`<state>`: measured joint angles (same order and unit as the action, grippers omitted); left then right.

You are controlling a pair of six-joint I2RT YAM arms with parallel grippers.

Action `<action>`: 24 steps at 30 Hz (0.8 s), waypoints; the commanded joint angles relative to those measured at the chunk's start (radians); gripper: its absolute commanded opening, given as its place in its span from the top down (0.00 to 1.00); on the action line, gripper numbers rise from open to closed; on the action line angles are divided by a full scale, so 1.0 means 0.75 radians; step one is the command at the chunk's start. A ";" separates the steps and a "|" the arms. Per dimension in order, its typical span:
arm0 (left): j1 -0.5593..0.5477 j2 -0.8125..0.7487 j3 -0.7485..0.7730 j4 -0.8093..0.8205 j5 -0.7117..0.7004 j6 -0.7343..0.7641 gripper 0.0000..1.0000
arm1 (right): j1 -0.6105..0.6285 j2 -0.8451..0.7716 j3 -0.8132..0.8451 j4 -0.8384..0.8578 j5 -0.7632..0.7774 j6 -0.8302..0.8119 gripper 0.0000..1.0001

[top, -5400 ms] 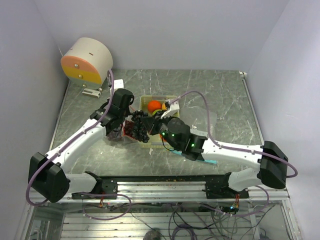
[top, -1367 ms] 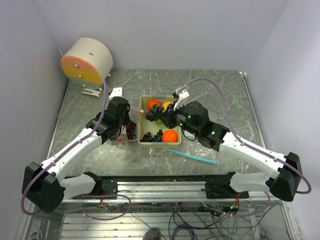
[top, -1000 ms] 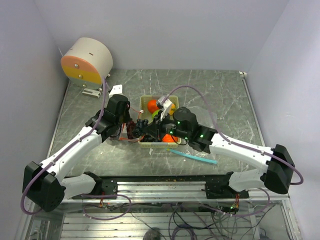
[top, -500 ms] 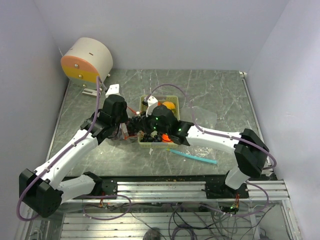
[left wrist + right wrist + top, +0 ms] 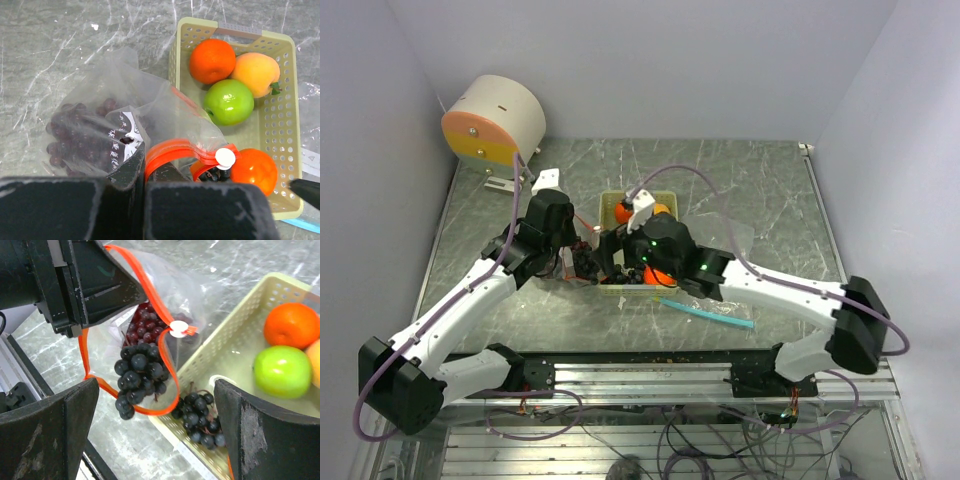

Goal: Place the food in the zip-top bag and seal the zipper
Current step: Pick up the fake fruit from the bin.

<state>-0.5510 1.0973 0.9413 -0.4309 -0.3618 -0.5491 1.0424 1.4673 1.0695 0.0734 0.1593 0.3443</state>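
Next, I lower my right gripper to the basket and close it on the middle of the grape bunch (image 5: 624, 276) (image 5: 201, 426) beside the red-orange fruit.
My left gripper (image 5: 144, 176) is shut on the red-orange zipper (image 5: 170, 149) and holds the mouth of the clear zip-top bag (image 5: 100, 95) open beside the basket. Dark reddish grapes (image 5: 75, 132) lie deep in the bag. A darker grape bunch (image 5: 139, 374) sits in the bag's mouth, drooping over the zipper's lower edge. My right gripper (image 5: 156, 427) hangs open just above it, touching nothing. The yellow-green basket (image 5: 286, 125) holds another grape bunch (image 5: 197, 417), an orange (image 5: 212, 60), a yellow-orange fruit (image 5: 256, 74), a green apple (image 5: 229, 101) and a red-orange fruit (image 5: 254, 171).
A teal strip (image 5: 712, 316) lies on the marble table in front of the basket, with clear plastic film (image 5: 725, 238) to the basket's right. A round cream and orange device (image 5: 492, 122) stands at the back left. Both arms crowd the basket's left side.
My right gripper has opened and let a grape bunch go at the bag's mouth. It has come down a little. The left gripper keeps its hold on the zipper.
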 commanded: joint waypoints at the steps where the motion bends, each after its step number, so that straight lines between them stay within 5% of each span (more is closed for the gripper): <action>1: 0.005 -0.025 0.008 0.030 -0.029 0.021 0.93 | -0.006 -0.130 -0.049 -0.221 0.136 0.026 0.03; 5: 0.003 -0.047 0.006 0.036 -0.036 0.026 0.93 | -0.044 -0.084 0.004 -0.446 0.131 0.080 0.15; 9: 0.004 -0.061 0.013 0.026 -0.028 0.029 0.93 | -0.061 0.058 0.091 -0.601 0.092 0.084 0.44; 24: 0.003 -0.099 -0.015 0.018 -0.032 0.027 0.93 | -0.132 0.438 0.188 -0.642 0.003 0.030 0.38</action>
<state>-0.5510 1.0389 0.9298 -0.4469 -0.3748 -0.5312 0.9661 1.7451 1.1896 -0.3950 0.1776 0.3828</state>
